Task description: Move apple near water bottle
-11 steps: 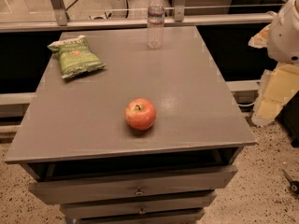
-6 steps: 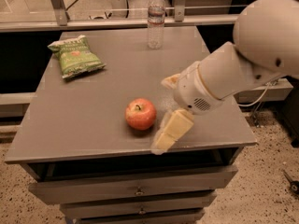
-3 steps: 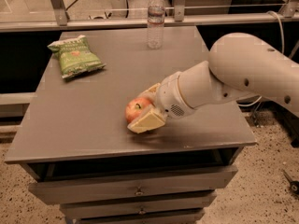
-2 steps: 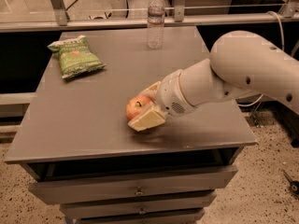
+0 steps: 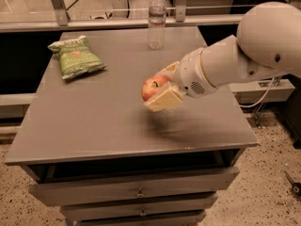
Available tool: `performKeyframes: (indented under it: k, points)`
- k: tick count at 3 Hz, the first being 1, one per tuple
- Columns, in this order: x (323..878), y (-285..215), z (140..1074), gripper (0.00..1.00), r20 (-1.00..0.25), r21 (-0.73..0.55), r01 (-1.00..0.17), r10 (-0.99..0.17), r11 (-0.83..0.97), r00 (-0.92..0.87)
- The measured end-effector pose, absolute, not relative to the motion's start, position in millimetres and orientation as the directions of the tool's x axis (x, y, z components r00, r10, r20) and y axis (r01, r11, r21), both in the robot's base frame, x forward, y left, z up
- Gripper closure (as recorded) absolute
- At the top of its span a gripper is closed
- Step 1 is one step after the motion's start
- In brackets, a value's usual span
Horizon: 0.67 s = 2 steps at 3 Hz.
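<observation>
I should release the apple, now lifted above the table's middle, on the grey table (image 5: 181, 45) close beside the water bottle, on the white arm's side.
The red-orange apple (image 5: 152, 87) is held between the cream fingers (image 5: 164, 100) of my gripper (image 5: 162, 87), lifted above the middle of the grey table (image 5: 94, 121). The white arm reaches in from the right. The gripper is shut on the apple; one finger sits below and in front of it, the other behind. The clear water bottle (image 5: 157, 19) with a white cap stands upright at the table's far edge, well beyond the apple and slightly to its right.
A green crinkly snack bag (image 5: 76, 57) lies at the table's far left. Drawers (image 5: 136, 192) sit under the tabletop. A rail and glass partition run behind the table. Speckled floor surrounds it.
The arm came in from the right, closed on the apple on the table, and has lifted it up and toward the far side, nearer the bottle.
</observation>
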<state>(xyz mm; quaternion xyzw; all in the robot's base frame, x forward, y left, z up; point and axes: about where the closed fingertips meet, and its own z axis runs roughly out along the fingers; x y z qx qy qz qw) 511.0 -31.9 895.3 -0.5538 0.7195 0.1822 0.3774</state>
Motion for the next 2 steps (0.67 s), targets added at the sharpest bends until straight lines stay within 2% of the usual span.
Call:
performKeyframes:
  k: [1, 2]
  points:
    - [510.9, -31.8, 895.3, 1.00, -0.745, -0.156, -0.934, -0.659, 0.320, -0.102]
    - [542.7, -49.8, 902.2, 1.00, -0.791, -0.172, -0.909, -0.603, 0.380, -0.103]
